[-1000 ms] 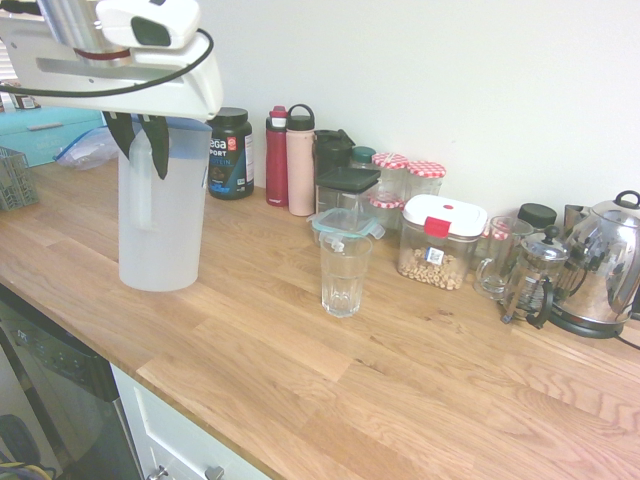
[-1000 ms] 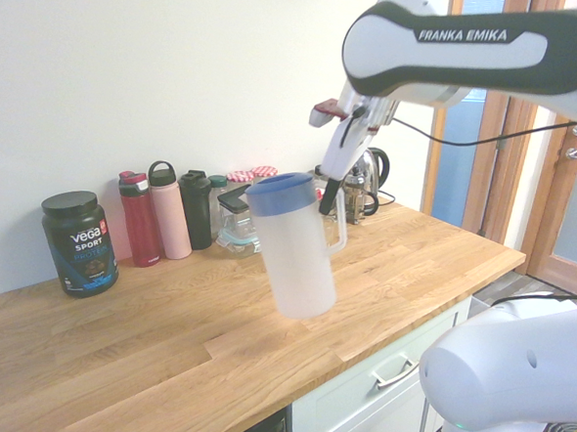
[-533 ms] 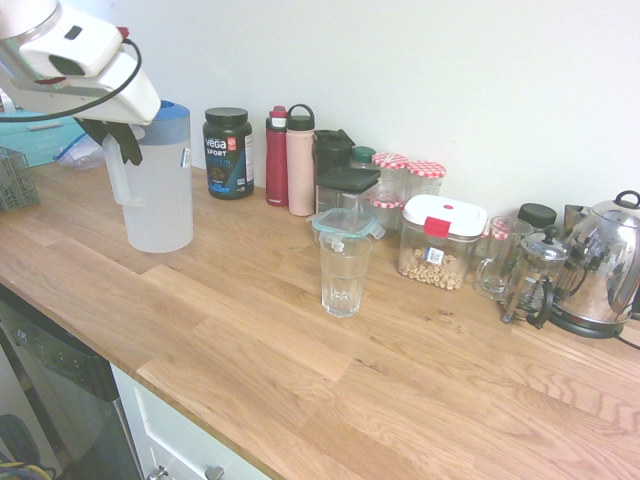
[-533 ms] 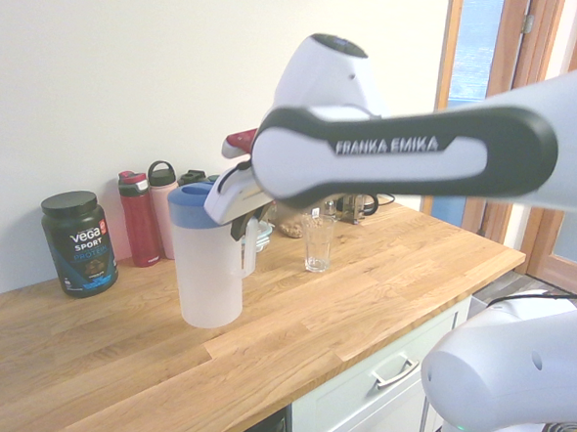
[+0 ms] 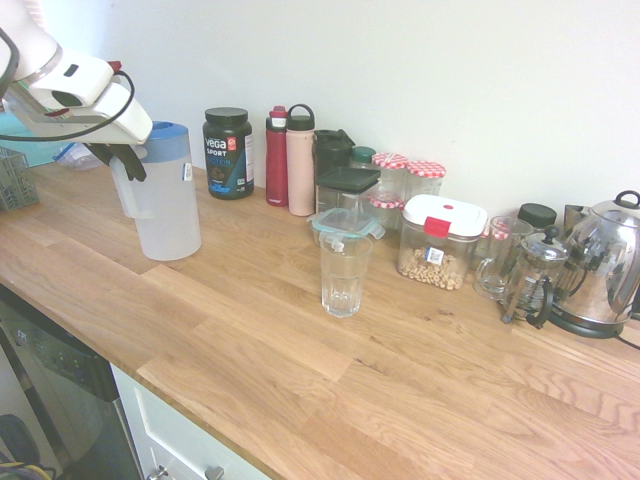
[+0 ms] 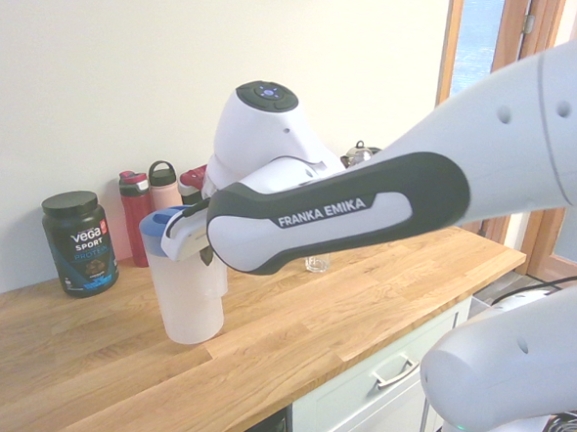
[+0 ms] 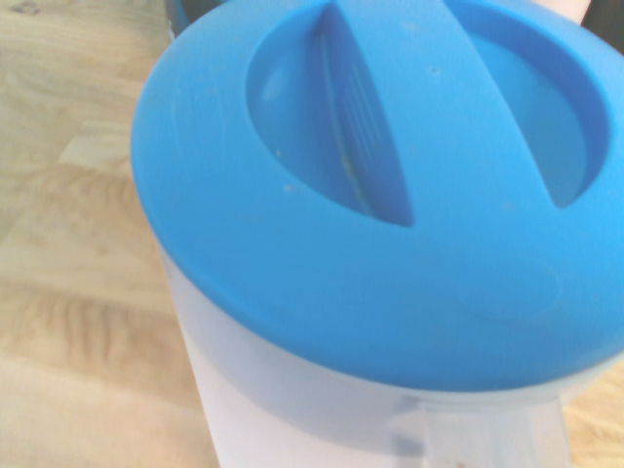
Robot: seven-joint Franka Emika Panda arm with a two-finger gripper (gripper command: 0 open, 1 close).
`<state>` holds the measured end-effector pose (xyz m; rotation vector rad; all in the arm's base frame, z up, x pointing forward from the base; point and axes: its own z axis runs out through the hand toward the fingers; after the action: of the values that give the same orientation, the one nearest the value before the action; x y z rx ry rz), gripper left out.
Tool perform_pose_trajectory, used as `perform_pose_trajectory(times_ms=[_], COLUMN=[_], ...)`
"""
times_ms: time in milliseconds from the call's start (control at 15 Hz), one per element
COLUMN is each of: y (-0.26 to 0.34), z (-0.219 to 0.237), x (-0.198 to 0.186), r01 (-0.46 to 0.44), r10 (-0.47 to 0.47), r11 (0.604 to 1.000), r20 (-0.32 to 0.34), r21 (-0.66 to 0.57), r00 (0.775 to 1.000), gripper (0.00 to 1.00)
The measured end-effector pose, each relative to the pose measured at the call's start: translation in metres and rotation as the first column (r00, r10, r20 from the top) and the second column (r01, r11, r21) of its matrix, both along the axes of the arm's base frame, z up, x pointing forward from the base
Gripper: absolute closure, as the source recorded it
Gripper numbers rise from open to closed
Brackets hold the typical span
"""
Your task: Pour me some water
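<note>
My gripper has the pitcher, now upright at or just above the counter. Next, I set it down upright on the counter [image 6: 205,319] between the Vega tub and the clear glass.
A frosted plastic pitcher [image 5: 167,205] with a blue lid [image 7: 390,195] stands upright at the left of the wooden counter [image 5: 300,350], its base at or just above the wood. My gripper [image 5: 122,160] is shut on the pitcher's handle on the side away from the glass. The arm covers part of the pitcher [image 6: 187,303] in the second exterior view. A clear drinking glass [image 5: 344,275] stands mid-counter, well to the right of the pitcher and apart from it. It appears empty.
Along the wall stand a black Vega tub [image 5: 228,152], a red bottle [image 5: 277,157], a pink bottle [image 5: 300,160], jars, a white-lidded container [image 5: 440,240], a French press [image 5: 532,280] and a kettle [image 5: 605,265]. A wire rack [image 5: 15,180] sits far left.
The pitcher has swung left, away from the glass, and come down from a raised, tilted pose to upright at the counter. My grip on its handle is unchanged.
</note>
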<state>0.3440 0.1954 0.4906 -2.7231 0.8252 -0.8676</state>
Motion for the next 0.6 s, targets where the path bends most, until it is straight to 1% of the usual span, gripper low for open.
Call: perform_pose_trajectory(times_ms=[333,600], y=[0.0,-0.016], z=[-0.01,-0.005], x=[0.026,0.038], r01=[0.047,0.098], r10=[-0.047,-0.098], r11=[0.999,0.995], r20=[-0.022,-0.015], r21=[0.007,0.0], r00=[0.999,0.995], gripper=[1.0,1.0])
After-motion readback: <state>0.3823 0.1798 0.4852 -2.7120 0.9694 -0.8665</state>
